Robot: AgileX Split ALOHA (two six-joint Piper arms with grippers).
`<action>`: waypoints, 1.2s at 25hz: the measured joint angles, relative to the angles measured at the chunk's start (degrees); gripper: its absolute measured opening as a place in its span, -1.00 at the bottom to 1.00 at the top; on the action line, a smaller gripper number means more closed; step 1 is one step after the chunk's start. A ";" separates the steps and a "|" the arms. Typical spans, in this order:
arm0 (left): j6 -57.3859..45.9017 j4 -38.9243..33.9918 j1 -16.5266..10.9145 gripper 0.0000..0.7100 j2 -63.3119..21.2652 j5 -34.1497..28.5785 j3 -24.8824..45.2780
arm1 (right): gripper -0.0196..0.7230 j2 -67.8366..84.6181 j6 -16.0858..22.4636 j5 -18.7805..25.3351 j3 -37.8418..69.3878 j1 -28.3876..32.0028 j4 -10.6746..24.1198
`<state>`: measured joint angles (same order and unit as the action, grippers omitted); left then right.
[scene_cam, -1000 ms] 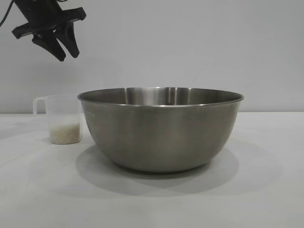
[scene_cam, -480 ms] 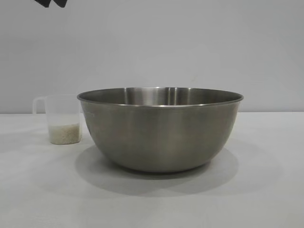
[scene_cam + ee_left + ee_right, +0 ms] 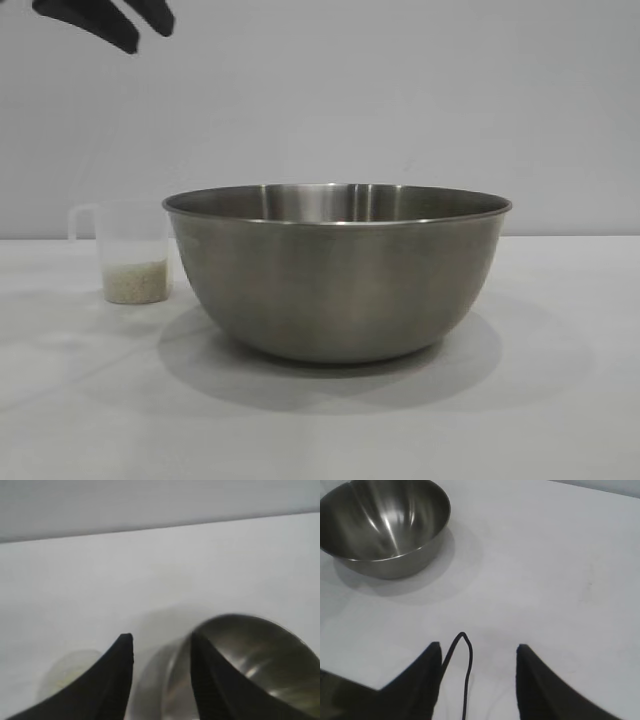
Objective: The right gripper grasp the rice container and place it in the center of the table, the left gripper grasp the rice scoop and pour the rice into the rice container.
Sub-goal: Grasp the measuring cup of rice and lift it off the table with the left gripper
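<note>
The robot's left gripper should close on the handle (image 3: pixel 74 220) of the rice scoop, which sticks out away from the rice container.
The rice container (image 3: pixel 338 270), a wide steel bowl, stands in the middle of the white table (image 3: pixel 560 400); it also shows in both wrist views, as the bowl (image 3: pixel 255 660) and the bowl (image 3: pixel 385 525). To its left stands the rice scoop (image 3: pixel 125 250), a clear cup with rice (image 3: pixel 136 281) in its bottom. My left gripper (image 3: pixel 145 35) hangs high above the scoop at the top edge, open and empty; its own view shows the gripper (image 3: pixel 161 639) with the scoop (image 3: pixel 65 672) faint beside one finger. My right gripper (image 3: pixel 478 647) is open and empty over bare table, well away from the bowl.
A thin black cable loop (image 3: pixel 465 660) hangs between the right gripper's fingers. A plain grey wall (image 3: pixel 400 100) closes the back of the table. Bare tabletop lies in front of and to the right of the bowl.
The left gripper has risen from just above the scoop to the top edge of the exterior view. Bowl and scoop have not moved.
</note>
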<state>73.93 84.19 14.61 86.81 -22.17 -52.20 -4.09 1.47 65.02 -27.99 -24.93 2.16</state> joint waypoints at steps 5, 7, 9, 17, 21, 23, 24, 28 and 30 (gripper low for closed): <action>5.51 5.73 -2.56 -0.37 -0.04 -1.20 2.05 | -0.16 0.00 0.00 0.00 0.00 0.00 0.62; 5.74 6.11 -3.53 -0.37 -0.04 -0.97 2.49 | -0.16 0.00 0.00 0.00 0.00 0.00 0.76; 5.85 6.25 -4.02 -0.37 -0.04 -0.09 2.48 | -0.16 0.00 0.03 0.00 0.00 0.00 0.76; 6.57 6.25 -4.11 -0.37 -0.04 0.18 2.48 | -0.16 0.00 0.03 0.00 0.00 0.00 0.76; 6.67 6.25 -4.25 -0.37 -0.04 0.08 2.89 | -0.16 0.00 0.03 0.00 0.00 0.00 0.76; 5.20 4.67 -4.79 -0.37 -0.18 0.19 3.46 | -0.16 0.00 0.03 0.00 0.00 0.00 0.76; 4.06 2.83 -4.91 -0.37 -0.40 0.29 3.57 | -0.16 0.00 0.03 0.00 0.00 0.00 0.76; 2.19 1.48 -5.04 -0.37 -1.19 0.66 3.81 | -0.29 0.00 0.03 0.00 0.00 0.00 0.76; -6.97 -7.03 -4.50 -0.37 -2.03 3.95 3.81 | -0.29 0.00 0.03 0.00 0.00 0.00 0.76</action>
<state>66.96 77.17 10.12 84.78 -18.22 -48.39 -4.09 1.49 65.02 -27.99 -24.93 2.92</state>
